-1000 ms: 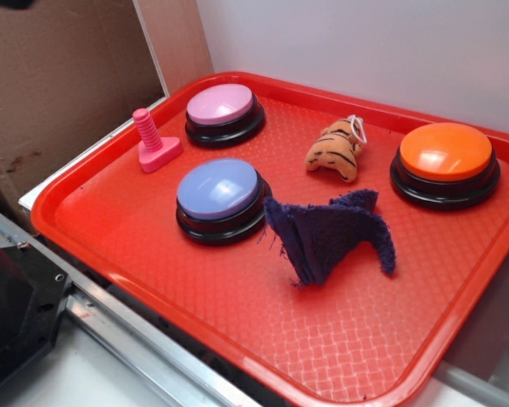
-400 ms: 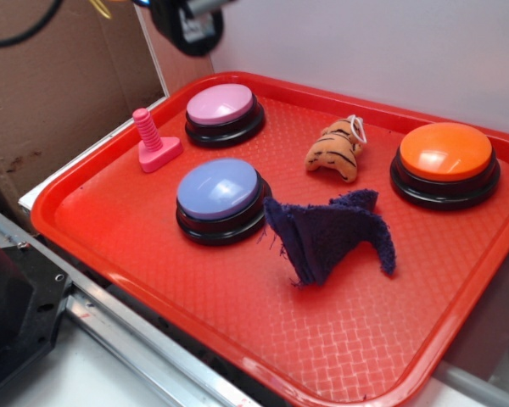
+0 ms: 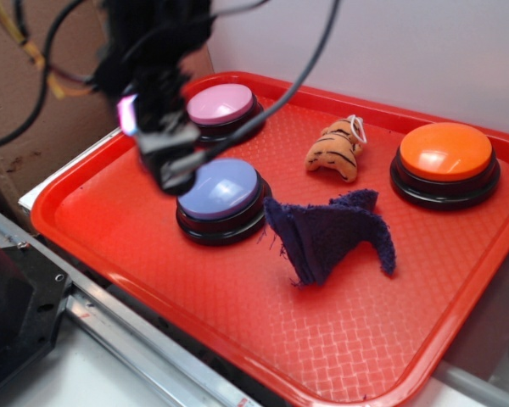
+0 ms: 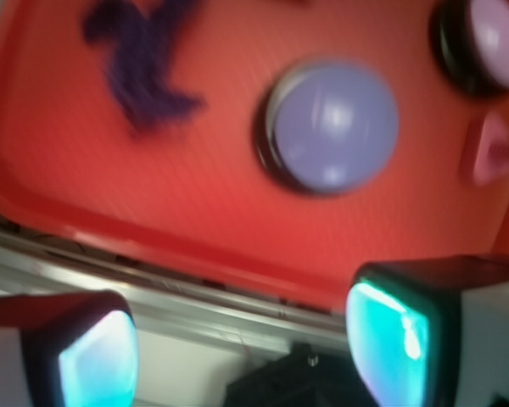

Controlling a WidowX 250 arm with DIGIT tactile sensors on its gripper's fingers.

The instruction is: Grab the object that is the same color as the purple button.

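The robot's gripper should close on the raised middle (image 3: 334, 222) (image 4: 144, 64) of the dark purple rag, because the rag's color matches the purple button's.
The dark purple fuzzy rag (image 3: 331, 235) lies rumpled and peaked near the middle of the red tray (image 3: 237, 305); in the wrist view the rag (image 4: 144, 64) shows at upper left. The purple button (image 3: 218, 190) with its lavender-blue dome stands just left of the rag, and in the wrist view the button (image 4: 332, 125) sits near the centre. My gripper (image 3: 171, 165), blurred, hangs above the tray's left part beside the purple button, well left of the rag. Its jaws stand wide apart with nothing between them; the gripper (image 4: 242, 343) shows two cyan-lit fingertips (image 4: 386, 339).
A pink-domed button (image 3: 223, 108) stands at the tray's back left, an orange-domed button (image 3: 445, 157) at the back right. An orange striped plush toy (image 3: 335, 153) lies between them. The pink bolt (image 4: 492, 153) shows in the wrist view only. A cardboard wall (image 3: 51, 102) stands left.
The arm has swept down from the top left corner to above the tray's left side, now covering the pink bolt. Nothing on the tray has moved.
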